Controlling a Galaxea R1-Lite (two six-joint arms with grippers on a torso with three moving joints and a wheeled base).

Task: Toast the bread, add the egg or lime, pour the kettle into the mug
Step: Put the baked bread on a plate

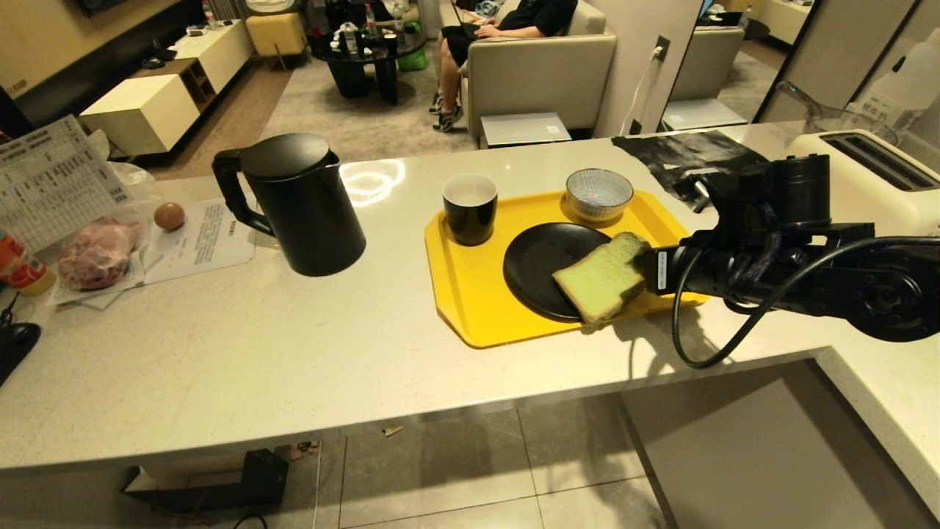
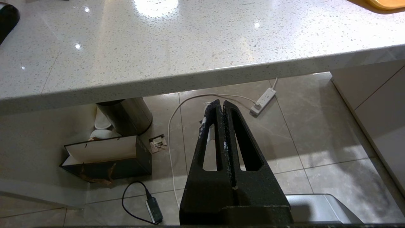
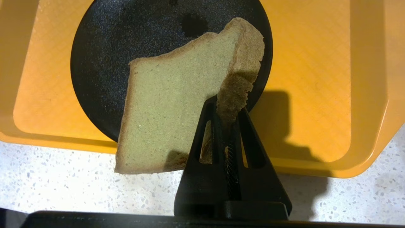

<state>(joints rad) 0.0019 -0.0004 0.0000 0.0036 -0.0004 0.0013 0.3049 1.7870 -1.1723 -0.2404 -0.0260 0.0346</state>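
Note:
The robot's right gripper needs to set the bread down on the near half of the black plate [image 1: 579,281] [image 3: 169,85].
My right gripper [image 1: 652,269] [image 3: 227,104] is shut on one crust edge of the bread [image 1: 602,278] [image 3: 177,104], a pale green slice. The slice hangs tilted over the near rim of the black plate [image 1: 532,257] [image 3: 104,63] on the yellow tray [image 1: 470,308] [image 3: 316,63]. The black mug [image 1: 470,209] stands at the tray's far left corner. The tall black kettle [image 1: 301,206] stands on the counter left of the tray. The egg [image 1: 170,216] lies on papers at the far left. No lime is in view. My left gripper [image 2: 221,102] is parked in front of the counter edge, shut and holding nothing.
A white toaster [image 1: 877,173] stands at the far right of the counter. A blue-striped bowl [image 1: 598,195] sits at the tray's back. A bagged piece of meat [image 1: 95,253] and papers lie at the far left. A person sits on a sofa [image 1: 540,70] behind the counter.

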